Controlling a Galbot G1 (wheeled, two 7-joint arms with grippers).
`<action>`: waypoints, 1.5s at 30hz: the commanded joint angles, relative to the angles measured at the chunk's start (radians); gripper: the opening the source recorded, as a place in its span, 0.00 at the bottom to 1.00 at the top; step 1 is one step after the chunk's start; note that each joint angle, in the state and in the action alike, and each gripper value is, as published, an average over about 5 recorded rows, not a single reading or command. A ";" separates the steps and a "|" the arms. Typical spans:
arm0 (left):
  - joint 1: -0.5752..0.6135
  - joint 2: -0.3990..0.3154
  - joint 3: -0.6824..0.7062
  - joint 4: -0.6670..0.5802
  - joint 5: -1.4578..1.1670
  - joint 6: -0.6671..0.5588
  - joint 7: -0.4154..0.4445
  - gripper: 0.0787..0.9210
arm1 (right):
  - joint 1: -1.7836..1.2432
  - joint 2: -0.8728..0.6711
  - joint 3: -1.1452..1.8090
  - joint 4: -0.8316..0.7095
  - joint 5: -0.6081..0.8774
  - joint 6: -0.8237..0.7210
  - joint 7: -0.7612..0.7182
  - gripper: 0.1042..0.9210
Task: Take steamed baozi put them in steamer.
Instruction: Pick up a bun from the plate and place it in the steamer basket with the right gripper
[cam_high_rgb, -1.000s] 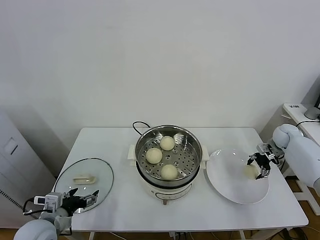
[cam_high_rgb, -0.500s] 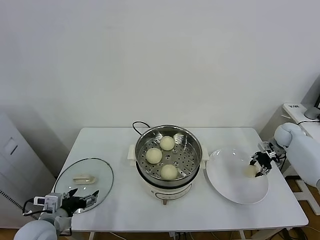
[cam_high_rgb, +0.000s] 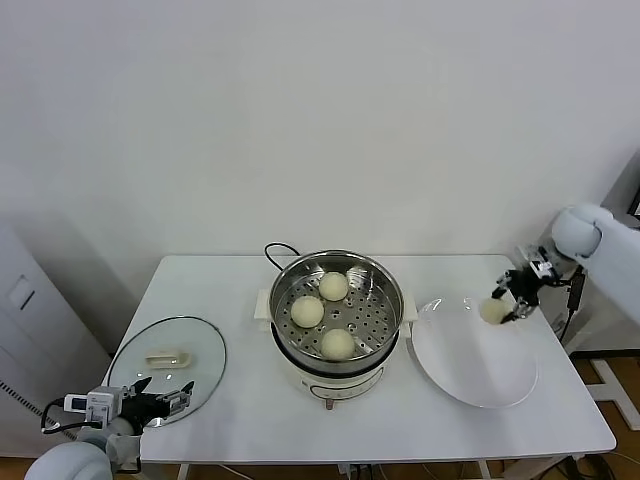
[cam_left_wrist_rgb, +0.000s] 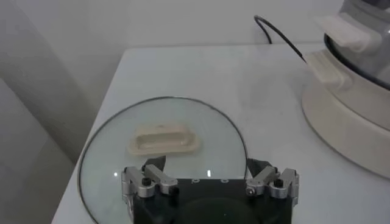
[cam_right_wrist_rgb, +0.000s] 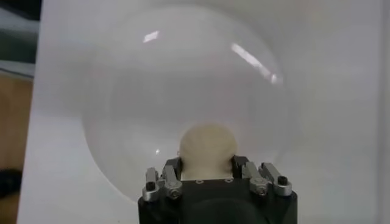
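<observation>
The robot's right gripper should release the fourth baozi on the steamer tray's bare side (cam_high_rgb: 370, 315) nearest the white plate.
The steamer (cam_high_rgb: 338, 266) stands mid-table, a shiny steel pot on a cream base. Three cream-white baozi lie on its perforated tray: one at the back (cam_high_rgb: 334, 286), one at the left (cam_high_rgb: 307, 311), one at the front (cam_high_rgb: 337, 343). My right gripper (cam_high_rgb: 503, 299) is shut on the fourth baozi (cam_high_rgb: 492, 311) and holds it in the air above the white plate (cam_high_rgb: 475, 375). In the right wrist view the baozi (cam_right_wrist_rgb: 207, 150) sits between the fingers, over the plate (cam_right_wrist_rgb: 122, 103). My left gripper (cam_high_rgb: 160, 399) is open and empty at the front left, over the glass lid (cam_high_rgb: 150, 340).
The glass lid with its cream handle (cam_left_wrist_rgb: 163, 138) lies flat at the table's left. A black cord (cam_high_rgb: 275, 250) runs from behind the steamer. The steamer's base (cam_left_wrist_rgb: 341, 115) shows in the left wrist view. The table's front edge is close to my left gripper.
My right gripper closed on the baozi on the plate and lifted it up and toward the back. The left arm stayed put.
</observation>
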 joint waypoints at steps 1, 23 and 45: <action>0.000 0.001 0.001 -0.002 0.002 0.001 -0.002 0.88 | 0.500 -0.004 -0.492 0.320 0.386 -0.271 0.044 0.50; -0.019 -0.003 0.014 0.001 0.002 0.004 -0.003 0.88 | 0.522 0.282 -0.528 0.391 0.640 -0.543 0.313 0.50; -0.029 -0.007 0.015 0.012 -0.001 0.003 -0.002 0.88 | 0.328 0.335 -0.498 0.387 0.613 -0.620 0.443 0.50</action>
